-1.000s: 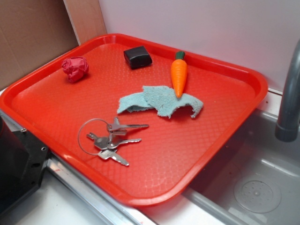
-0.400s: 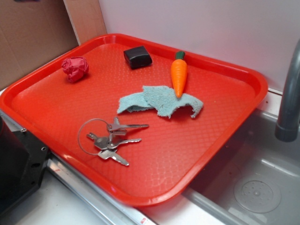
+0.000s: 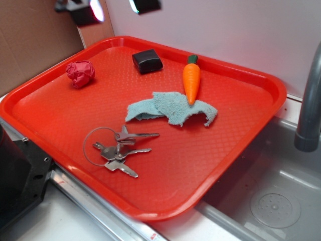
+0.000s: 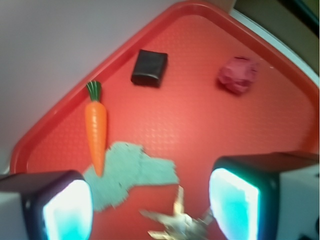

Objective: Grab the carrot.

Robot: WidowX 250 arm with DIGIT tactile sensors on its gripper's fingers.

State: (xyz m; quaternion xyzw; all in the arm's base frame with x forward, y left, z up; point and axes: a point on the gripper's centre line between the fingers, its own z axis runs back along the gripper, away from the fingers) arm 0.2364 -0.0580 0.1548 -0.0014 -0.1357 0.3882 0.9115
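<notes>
I should close my gripper on the thick part of the carrot's orange body (image 3: 191,77) (image 4: 96,122), slightly below its green stem and clear of the blue cloth.
The orange toy carrot (image 3: 191,80) with a green stem cap lies on the red tray (image 3: 251,90) toward its back right, its tip resting on a light blue cloth (image 3: 170,109). In the wrist view the carrot (image 4: 96,127) lies at the left, stem pointing away. My gripper (image 3: 114,7) shows only as two fingertips at the top edge of the exterior view, high above the tray's back left corner. In the wrist view the gripper (image 4: 150,210) is open and empty, its two fingers (image 4: 67,210) wide apart above the cloth (image 4: 127,175) and keys.
A bunch of keys (image 3: 118,149) on a ring lies at the tray's front. A crumpled red paper ball (image 3: 80,74) and a black box (image 3: 147,61) sit at the back. A sink basin (image 3: 273,201) and grey faucet (image 3: 308,110) are on the right.
My gripper has come into view at the top edge of the exterior frame; before it was out of sight. The objects on the tray have not moved.
</notes>
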